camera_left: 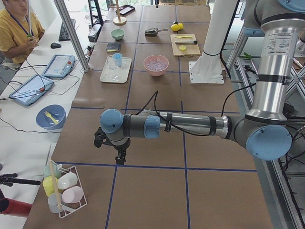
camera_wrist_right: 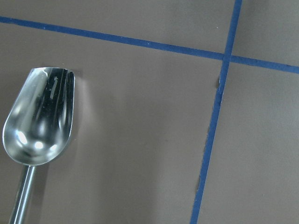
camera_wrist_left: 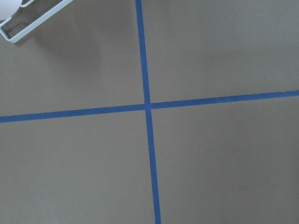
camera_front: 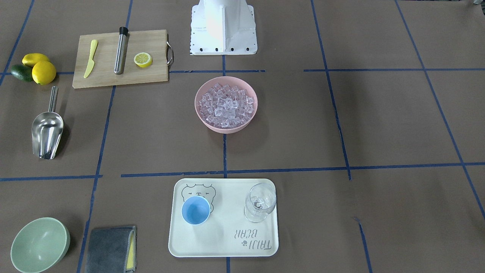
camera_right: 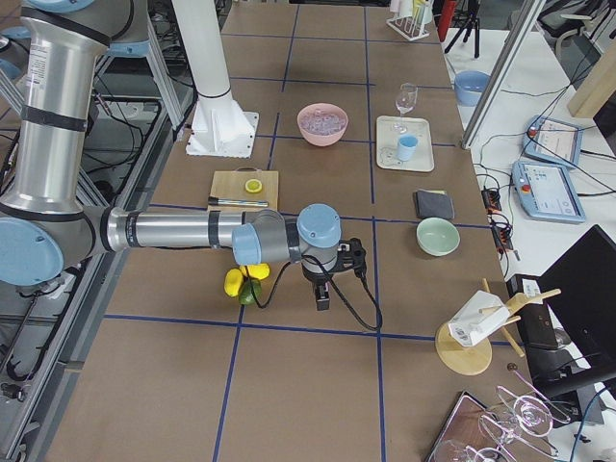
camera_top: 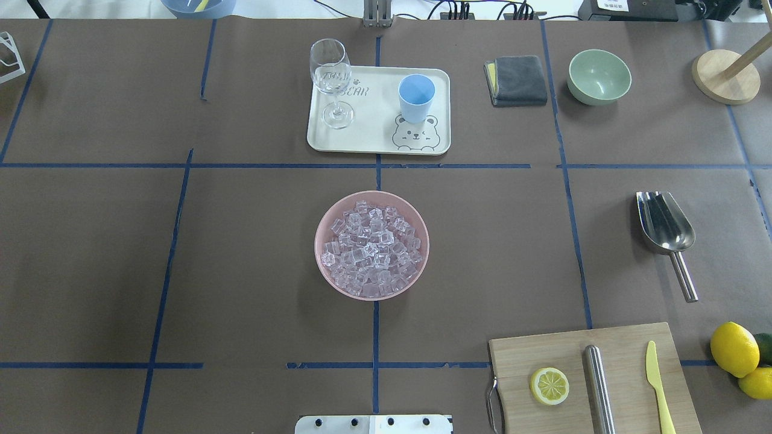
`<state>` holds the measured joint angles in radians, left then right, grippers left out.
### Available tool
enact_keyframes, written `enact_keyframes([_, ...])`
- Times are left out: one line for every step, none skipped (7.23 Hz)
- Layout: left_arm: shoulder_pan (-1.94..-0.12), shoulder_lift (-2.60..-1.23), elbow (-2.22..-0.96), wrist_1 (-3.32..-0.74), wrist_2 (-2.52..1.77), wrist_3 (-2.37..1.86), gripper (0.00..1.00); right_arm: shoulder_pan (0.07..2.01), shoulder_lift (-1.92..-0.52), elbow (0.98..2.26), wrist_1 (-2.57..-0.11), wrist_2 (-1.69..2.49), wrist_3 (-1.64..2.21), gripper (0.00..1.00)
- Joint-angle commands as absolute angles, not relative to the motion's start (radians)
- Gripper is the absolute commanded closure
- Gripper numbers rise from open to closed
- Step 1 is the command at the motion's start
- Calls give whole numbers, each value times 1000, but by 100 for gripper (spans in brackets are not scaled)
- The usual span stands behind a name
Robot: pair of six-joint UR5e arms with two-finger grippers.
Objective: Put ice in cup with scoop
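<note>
The steel scoop is next for my right gripper, which should go to it and close on the middle of its handle (camera_front: 53,96) (camera_wrist_right: 21,200), ready to scoop the ice.
The ice (camera_top: 371,244) is piled in a pink bowl (camera_top: 325,217) at the table's middle. Beyond it, the light-blue cup (camera_top: 416,97) stands upright and empty on a cream tray (camera_top: 374,141). The steel scoop (camera_top: 665,229) lies flat on the table on my right, handle toward the robot; the right wrist view holds the scoop (camera_wrist_right: 39,123) at its left edge. My right gripper (camera_right: 322,296) hangs above the table near the scoop's area. Far off at the left end hangs my left gripper (camera_left: 121,157), over bare paper. Whether either is open or shut cannot be told.
A stemmed glass (camera_top: 330,75) shares the tray. A cutting board (camera_top: 594,380) near the robot's right carries a lemon half, a steel cylinder and a yellow knife. Lemons (camera_top: 734,348), a green bowl (camera_top: 599,75) and a grey cloth (camera_top: 517,80) sit on the right side.
</note>
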<state>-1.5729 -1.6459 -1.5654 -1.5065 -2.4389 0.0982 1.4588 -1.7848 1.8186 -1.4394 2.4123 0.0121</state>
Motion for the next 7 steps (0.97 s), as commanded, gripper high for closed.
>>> enact_keyframes([-1572, -1628, -1595, -1522, -2438, 100, 0, 1459, -1784, 1819, -1439, 2416, 12, 0])
enact_keyframes([-1572, -1625, -1592, -1517, -2439, 94, 0, 1459, -1786, 1818, -1439, 2416, 12, 0])
enact_keyframes([-1572, -1621, -1607, -1516, -2441, 92, 0, 1459, -1786, 1816, -1439, 2416, 12, 0])
enact_keyframes([-1569, -1623, -1624, -1519, -2442, 92, 0, 1459, -1786, 1816, -1439, 2416, 12, 0])
enact_keyframes([-1565, -1621, -1628, -1525, -2442, 98, 0, 1459, -1786, 1815, -1439, 2422, 12, 0])
enact_keyframes([-1562, -1621, -1647, -1522, -2442, 94, 0, 1457, -1786, 1815, -1439, 2431, 12, 0])
enact_keyframes([-1562, -1620, -1649, -1525, -2442, 94, 0, 1457, -1792, 1815, -1431, 2434, 11, 0])
